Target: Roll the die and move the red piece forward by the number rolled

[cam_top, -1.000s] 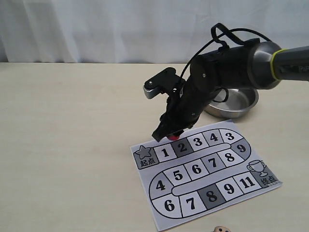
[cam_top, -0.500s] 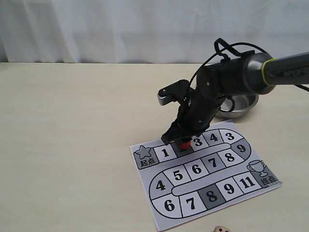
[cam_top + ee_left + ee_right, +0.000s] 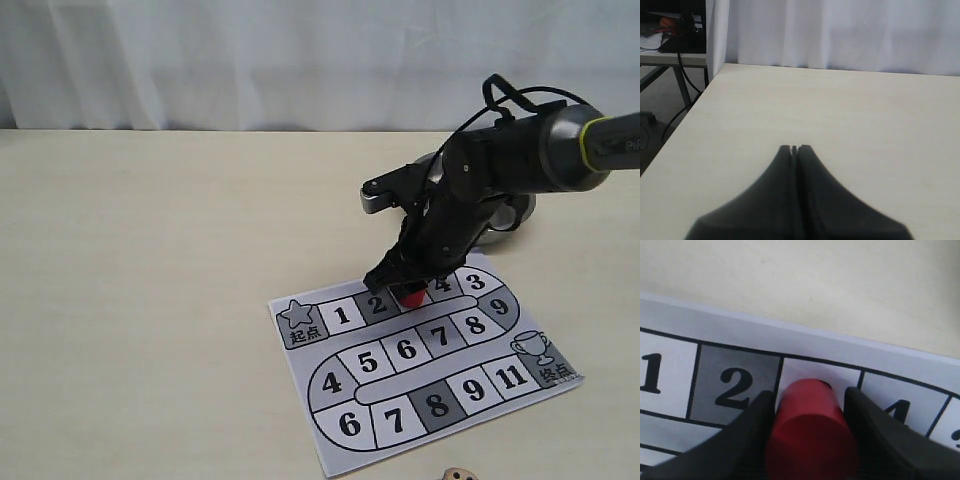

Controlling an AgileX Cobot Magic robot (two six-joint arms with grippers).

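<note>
I will let the red piece go from my right gripper on the far row's white 4 square (image 3: 441, 287) (image 3: 895, 414), between the two 3s.
The red piece (image 3: 410, 295) (image 3: 812, 427) is held between the fingers of my right gripper (image 3: 408, 287) (image 3: 810, 405), which is shut on it over square 3 of the numbered board (image 3: 420, 365), between squares 2 and 4. Whether its base touches the paper I cannot tell. The die (image 3: 457, 474), a tiny beige cube with dark pips, lies at the bottom edge of the exterior view, below the board. My left gripper (image 3: 795, 148) shows only in its wrist view, shut with nothing in it, above bare table.
A metal bowl (image 3: 508, 212) stands behind the right arm, partly hidden by it. A white curtain hangs behind the table's far edge. In the left wrist view the table's edge (image 3: 705, 90) drops off to a floor with cables and another table.
My right gripper has carried the red piece rightward along the board's top row, from near square 1–2 to square 3, and lowered toward the paper. The die has not moved.
</note>
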